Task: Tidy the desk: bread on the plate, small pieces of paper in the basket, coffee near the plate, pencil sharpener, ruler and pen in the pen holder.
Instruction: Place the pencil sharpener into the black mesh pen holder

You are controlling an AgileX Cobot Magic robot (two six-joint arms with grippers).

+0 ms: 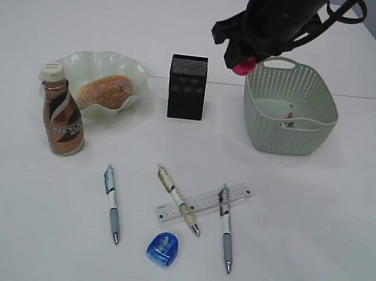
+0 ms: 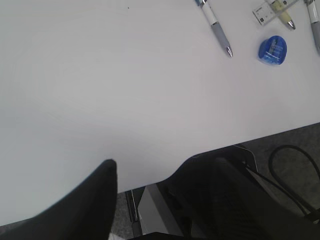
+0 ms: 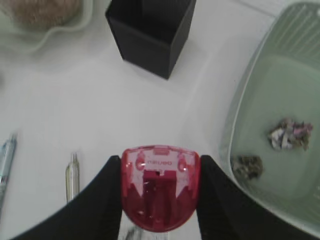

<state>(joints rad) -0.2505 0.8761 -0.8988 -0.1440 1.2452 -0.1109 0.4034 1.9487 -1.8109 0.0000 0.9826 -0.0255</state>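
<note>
The red pencil sharpener will end up inside the open black pen holder [image 1: 188, 76] [image 3: 152, 19] after my right gripper lets it go from above.
My right gripper [image 3: 160, 192] is shut on a red pencil sharpener [image 3: 160, 187], held in the air between the black pen holder [image 1: 187, 87] and the basket [image 1: 291, 141]. Two small pieces of paper [image 3: 289, 135] lie inside the basket [image 3: 250, 100]. The bread [image 1: 105, 91] rests on the plate [image 1: 95, 57], with the coffee [image 1: 63, 115] upright beside it. Near the desk's front lie the ruler [image 1: 205, 199], three pens [image 1: 112, 203] and a blue pencil sharpener [image 1: 163, 249]. My left gripper [image 2: 150, 175] stands open and empty over the desk's front edge.
Two of the pens [image 1: 179, 199] lie across the ruler. In the left wrist view the blue sharpener [image 2: 272, 50] and a pen [image 2: 216, 27] sit far off at the upper right. Cables hang below the desk edge [image 2: 225, 147].
</note>
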